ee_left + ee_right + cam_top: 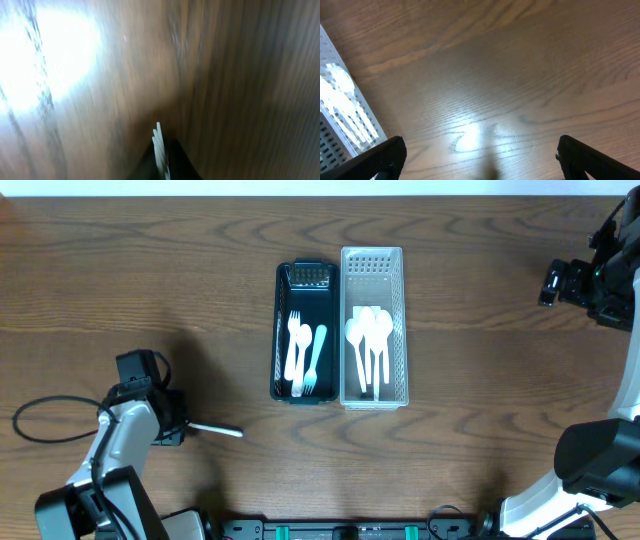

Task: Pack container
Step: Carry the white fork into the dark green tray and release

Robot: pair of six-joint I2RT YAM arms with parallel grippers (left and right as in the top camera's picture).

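My left gripper is holding the white plastic utensil and will let go of it between the spoon and the pale blue fork (311,351) in the dark bin.
My left gripper (178,427) is shut on a white plastic utensil (217,430) at the lower left of the table; its handle end sticks out to the right. In the blurred left wrist view the utensil (159,145) shows edge-on between the dark fingers (164,167). The dark bin (304,383) holds a white fork, a white spoon and a pale green fork (303,352). The white perforated bin (373,260) beside it holds several white spoons (368,335). My right gripper (556,283) is open and empty at the far right, above bare wood (480,155).
A black cable (45,423) loops on the table left of my left arm. The white bin's edge shows at the left of the right wrist view (342,107). The right arm's base (590,460) sits at the lower right.
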